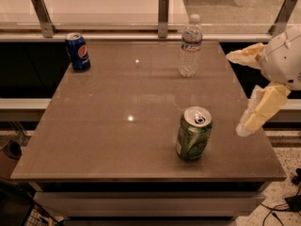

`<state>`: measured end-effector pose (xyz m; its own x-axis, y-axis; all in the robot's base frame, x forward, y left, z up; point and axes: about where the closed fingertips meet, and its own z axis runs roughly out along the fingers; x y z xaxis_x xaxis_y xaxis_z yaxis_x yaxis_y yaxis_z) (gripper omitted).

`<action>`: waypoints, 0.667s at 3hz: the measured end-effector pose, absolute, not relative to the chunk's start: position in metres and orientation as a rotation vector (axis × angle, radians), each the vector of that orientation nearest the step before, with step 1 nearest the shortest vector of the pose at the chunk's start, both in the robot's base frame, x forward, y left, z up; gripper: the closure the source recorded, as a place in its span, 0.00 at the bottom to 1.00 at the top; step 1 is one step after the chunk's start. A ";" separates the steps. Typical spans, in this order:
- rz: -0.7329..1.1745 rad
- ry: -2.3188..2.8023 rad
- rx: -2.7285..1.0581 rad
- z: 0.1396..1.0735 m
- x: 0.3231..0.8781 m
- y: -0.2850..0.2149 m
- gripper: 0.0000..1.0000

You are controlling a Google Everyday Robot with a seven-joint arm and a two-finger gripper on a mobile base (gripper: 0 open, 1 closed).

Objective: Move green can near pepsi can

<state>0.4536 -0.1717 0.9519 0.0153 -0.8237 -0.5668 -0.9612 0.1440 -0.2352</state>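
Next, my gripper will go to the upper part of the green can [196, 127] and close there, just below the can's top rim.
The green can [194, 133] stands upright on the brown table [117, 126], near the front right. The pepsi can [78, 52] stands upright at the table's far left corner, well apart from the green can. My gripper [241, 92] is at the right edge of the table, to the right of the green can and a little above it. It is open and empty, with one pale finger [244, 55] pointing left higher up and the other [258, 111] lower down. It touches nothing.
A clear plastic water bottle [190, 46] stands upright at the back of the table, right of centre. A low glass rail with metal posts [163, 15] runs behind the table. Cables [287, 204] lie on the floor at the lower right.
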 end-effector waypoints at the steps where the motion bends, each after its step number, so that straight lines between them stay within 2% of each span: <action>1: 0.428 1.723 -1.694 0.939 0.456 -0.156 0.00; 2: 0.537 1.644 -1.678 0.924 0.452 -0.146 0.00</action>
<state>0.4520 -0.1456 0.9239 0.1013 -0.6798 -0.7264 -0.9774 0.0683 -0.2003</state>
